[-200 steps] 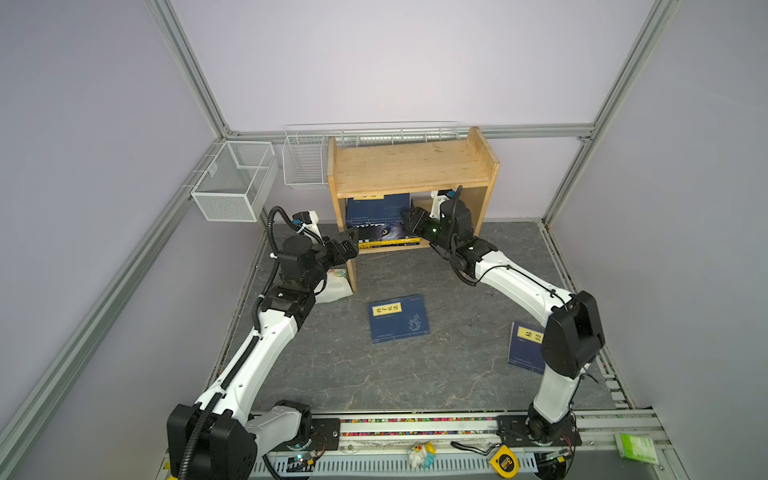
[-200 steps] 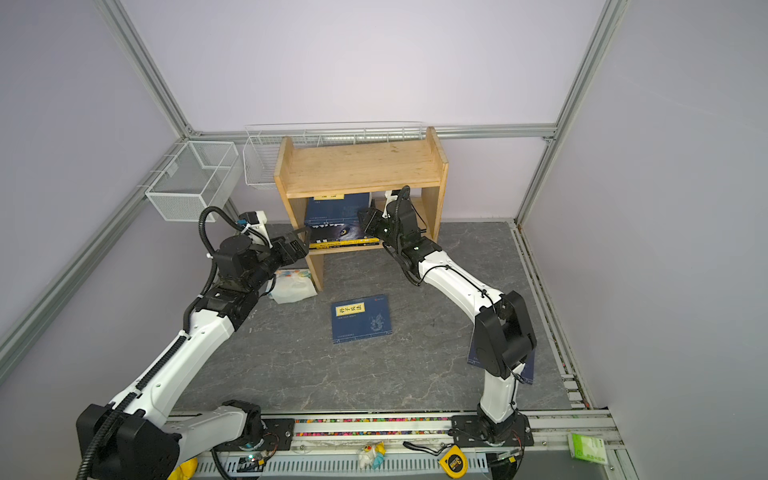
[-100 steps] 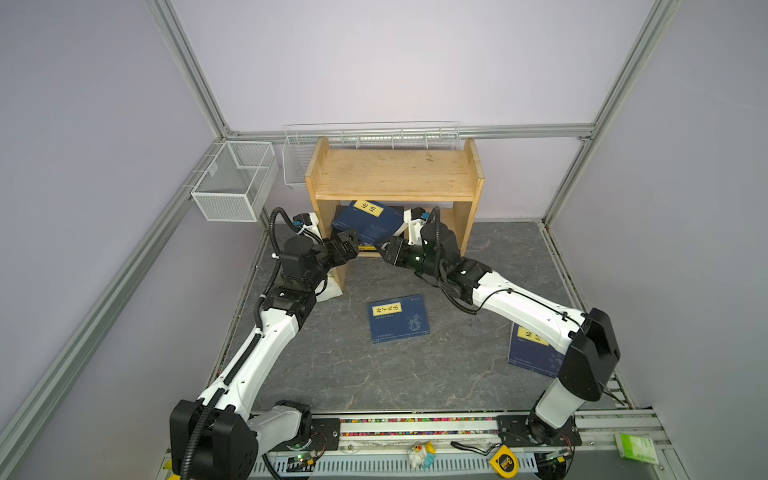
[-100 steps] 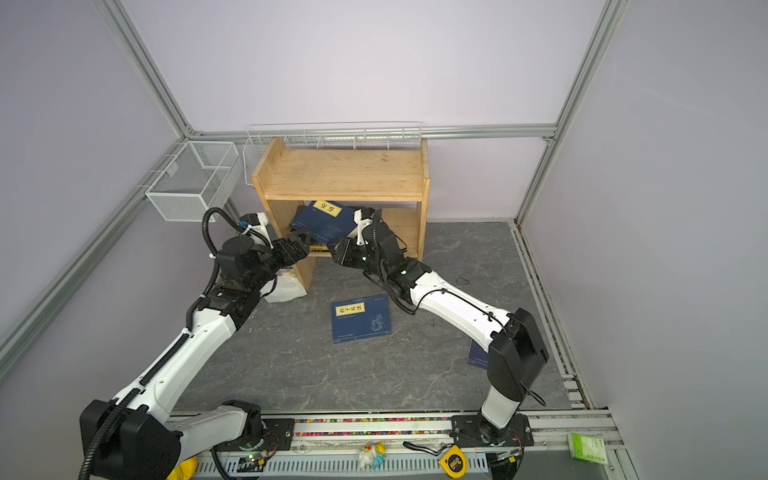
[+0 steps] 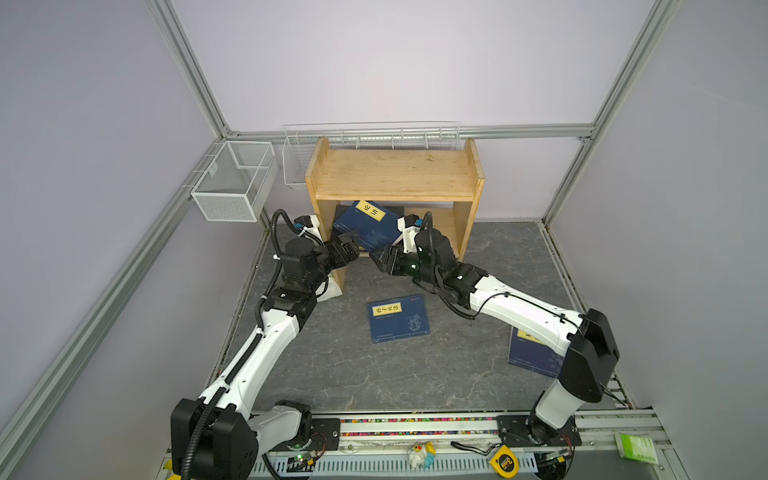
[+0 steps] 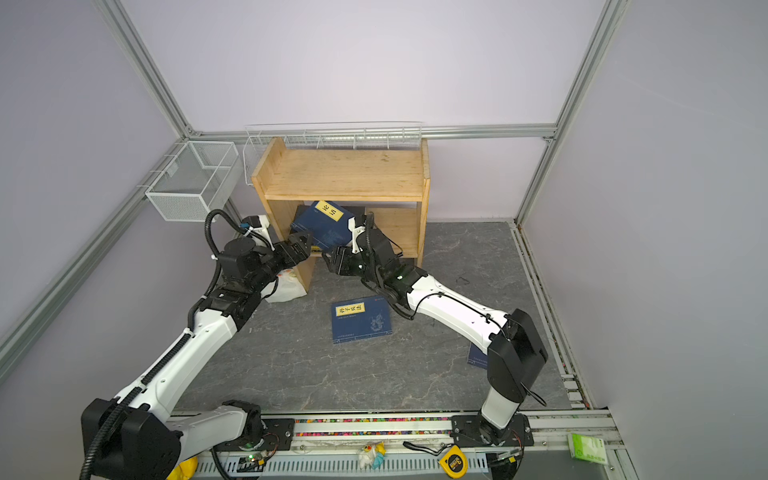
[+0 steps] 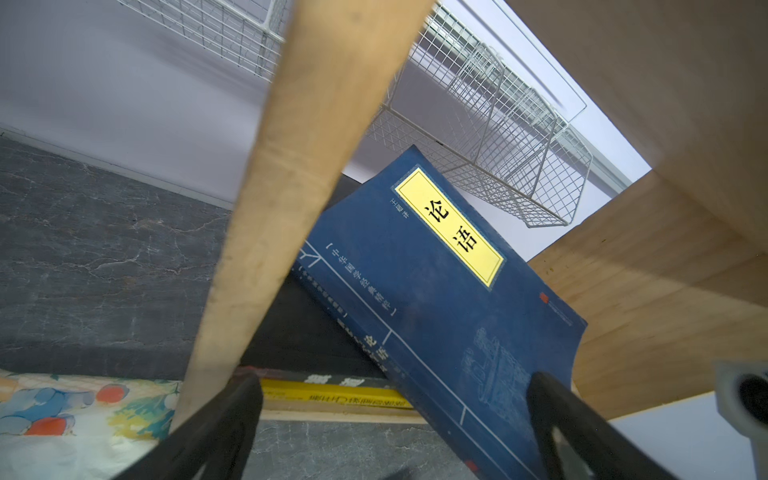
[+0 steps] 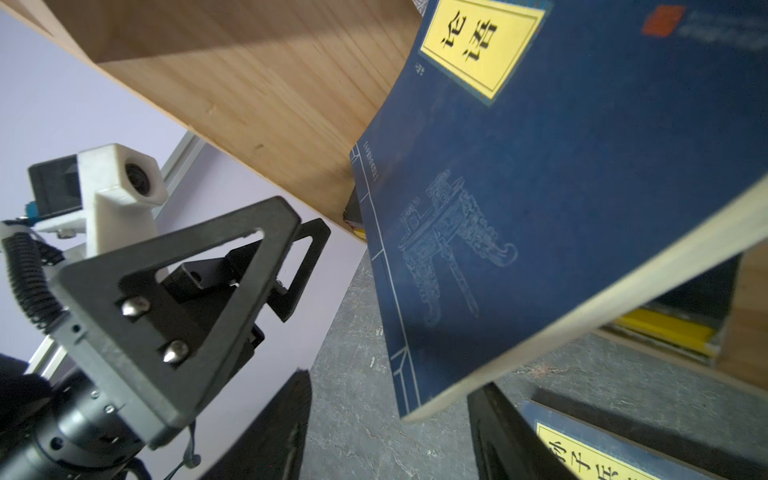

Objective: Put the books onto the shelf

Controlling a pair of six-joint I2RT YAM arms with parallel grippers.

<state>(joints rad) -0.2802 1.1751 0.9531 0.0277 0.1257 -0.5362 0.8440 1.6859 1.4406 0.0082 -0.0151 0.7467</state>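
The navy book leans in the shelf's lower section with its lower corner sticking out, so the robot's right gripper should grip that corner (image 8: 416, 400) and turn the book straighter.
A navy book (image 5: 368, 226) with a yellow label leans tilted in the lower compartment of the wooden shelf (image 5: 395, 178), its lower corner jutting out over the floor. My right gripper (image 8: 392, 380) is open just below that corner (image 8: 409, 409), not touching it. My left gripper (image 7: 392, 386) is wide open at the shelf's left post, with one finger (image 7: 573, 424) in front of the leaning book's cover. A yellow book (image 7: 332, 392) and a black one (image 7: 316, 332) lie flat inside. Two more navy books lie on the floor: one (image 5: 398, 318) mid-floor and one (image 5: 530, 353) under the right arm.
A white floral packet (image 6: 286, 286) sits beside the shelf's left post. One wire basket (image 5: 232, 183) hangs on the left wall and another wire basket (image 5: 374, 137) behind the shelf. A tape measure (image 5: 503, 460), a small toy (image 5: 419, 454) and a green packet (image 5: 636, 446) lie along the front rail.
The right gripper came back out of the shelf, opened and let go of the navy book, which now leans in the compartment. The shelf shifted left. The left gripper stayed open.
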